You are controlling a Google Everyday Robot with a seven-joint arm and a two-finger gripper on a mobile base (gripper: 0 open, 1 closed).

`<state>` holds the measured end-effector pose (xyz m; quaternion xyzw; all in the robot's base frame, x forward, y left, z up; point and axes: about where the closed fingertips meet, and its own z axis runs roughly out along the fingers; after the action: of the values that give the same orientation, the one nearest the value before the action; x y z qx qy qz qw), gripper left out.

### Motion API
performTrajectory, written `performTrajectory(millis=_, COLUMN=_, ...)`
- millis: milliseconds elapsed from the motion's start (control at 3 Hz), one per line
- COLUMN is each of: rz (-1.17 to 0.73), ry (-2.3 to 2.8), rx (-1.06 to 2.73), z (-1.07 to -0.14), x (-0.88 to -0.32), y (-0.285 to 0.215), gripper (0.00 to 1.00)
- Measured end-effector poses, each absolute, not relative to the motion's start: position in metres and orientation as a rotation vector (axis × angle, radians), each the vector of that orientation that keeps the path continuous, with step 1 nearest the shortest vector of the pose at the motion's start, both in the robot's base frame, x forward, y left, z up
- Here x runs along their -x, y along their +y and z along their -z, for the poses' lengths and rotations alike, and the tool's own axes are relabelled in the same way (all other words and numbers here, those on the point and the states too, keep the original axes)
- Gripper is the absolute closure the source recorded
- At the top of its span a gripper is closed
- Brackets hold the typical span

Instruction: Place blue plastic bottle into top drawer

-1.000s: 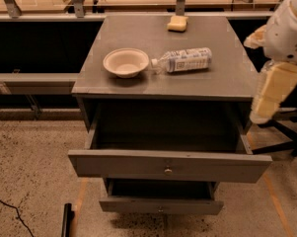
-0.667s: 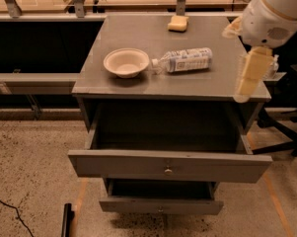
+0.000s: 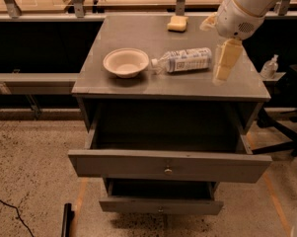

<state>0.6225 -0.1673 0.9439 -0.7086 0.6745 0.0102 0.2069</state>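
Note:
I will close my gripper on the base end (image 3: 199, 58) of the blue plastic bottle, which is the end farther from the white bowl.
The blue plastic bottle (image 3: 185, 60) lies on its side on the grey cabinet top (image 3: 138, 88), cap pointing left toward a white bowl (image 3: 126, 62). My gripper (image 3: 223, 63) hangs from the white arm over the right part of the cabinet top, just right of the bottle's base and apart from it. It holds nothing. The top drawer (image 3: 167, 166) is pulled open toward me, with a small round knob on its front. Its inside looks dark.
A yellow sponge (image 3: 177, 23) lies at the back of the cabinet top. The smaller lower drawer (image 3: 160, 205) is slightly open. A small clear pump bottle (image 3: 270, 67) stands on a ledge at right. A black object (image 3: 66, 221) lies on the floor.
My gripper has moved left and forward, from beside the cabinet's right side to over the cabinet top next to the bottle. The bottle, bowl and drawers have not moved.

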Motion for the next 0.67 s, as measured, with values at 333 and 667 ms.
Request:
performTrajectory(millis=333, rz=-0.071, ry=1.851, rx=1.947, z=-0.9425, x=-0.6293, y=-0.1654, gripper=0.00)
performTrajectory(millis=667, rz=-0.128, ry=1.831, rx=1.943, z=-0.9385, x=-0.6376, y=-0.1582, gripper=0.00)
